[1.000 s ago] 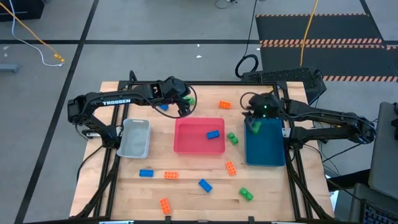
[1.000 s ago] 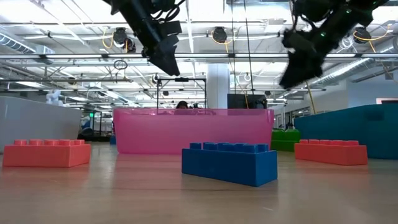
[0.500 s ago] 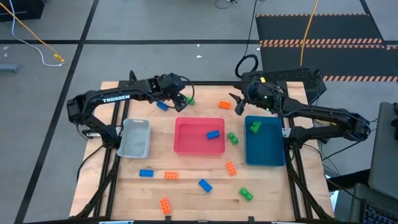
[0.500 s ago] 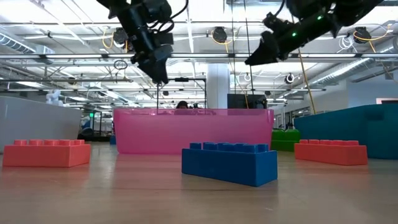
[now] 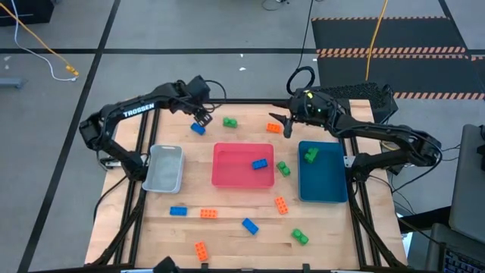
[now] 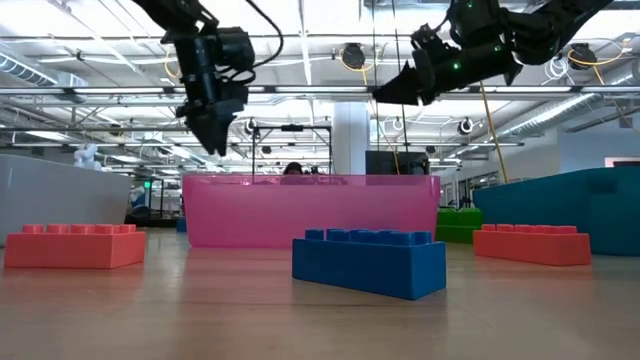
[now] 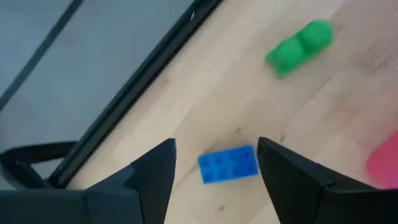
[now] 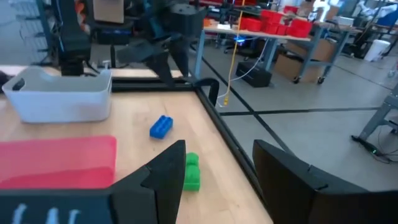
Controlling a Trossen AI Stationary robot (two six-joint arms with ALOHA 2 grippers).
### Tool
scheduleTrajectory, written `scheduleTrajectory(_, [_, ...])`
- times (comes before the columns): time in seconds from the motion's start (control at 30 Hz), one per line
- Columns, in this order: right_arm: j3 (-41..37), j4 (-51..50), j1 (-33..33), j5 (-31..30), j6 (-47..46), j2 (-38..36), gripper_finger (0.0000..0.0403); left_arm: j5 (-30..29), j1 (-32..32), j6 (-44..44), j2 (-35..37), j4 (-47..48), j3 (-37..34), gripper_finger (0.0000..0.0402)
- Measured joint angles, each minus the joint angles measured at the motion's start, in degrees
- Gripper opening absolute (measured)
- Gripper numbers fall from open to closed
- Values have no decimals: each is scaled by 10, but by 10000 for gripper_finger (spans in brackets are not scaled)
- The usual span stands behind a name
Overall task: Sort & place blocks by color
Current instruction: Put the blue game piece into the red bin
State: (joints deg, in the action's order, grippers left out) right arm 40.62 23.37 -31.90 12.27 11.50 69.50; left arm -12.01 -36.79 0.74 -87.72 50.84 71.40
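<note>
Next, my left gripper moves down to the blue block [image 5: 198,129] [image 7: 228,164] beside the far green block and closes on it there, because that block belongs in the pink tray.
My left gripper [image 5: 203,117] hangs open over the table's far left, high above a blue block [image 5: 198,128] that lies flat; in the left wrist view the block [image 7: 227,165] shows between the open fingers, untouched. A green block [image 5: 229,121] lies to its right. My right gripper [image 5: 279,121] is open and empty in the air beside an orange block [image 5: 273,127] at the far edge. One green block [image 5: 311,155] lies in the teal tray [image 5: 324,193] and one blue block [image 5: 261,163] in the pink tray [image 5: 227,176].
A grey tray [image 5: 164,168] stands at the left, without blocks. A green block [image 5: 283,168] lies between the pink and teal trays. Several blue, orange and green blocks lie scattered along the near part of the table, among them a blue one [image 6: 368,262].
My right gripper has left the teal tray, where the green block now lies, and gone toward the far edge and the left, to beside the orange block. My left gripper has gone from the pink tray's far rim toward the table's far left, over the blue block.
</note>
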Motion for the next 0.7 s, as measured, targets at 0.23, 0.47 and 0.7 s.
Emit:
scheduleTrajectory(0.23, [0, 0, 0, 0, 18, -6, 183, 36, -13, -36, -60, 31, 0, 227])
scheduleTrajectory(0.47, [0, -12, 0, 0, 23, -8, 183, -20, 15, -187, -118, 53, 0, 227])
scheduleTrajectory(0.7, [0, -15, 0, 0, 29, -8, 183, -30, 44, -330, -120, 70, 0, 227])
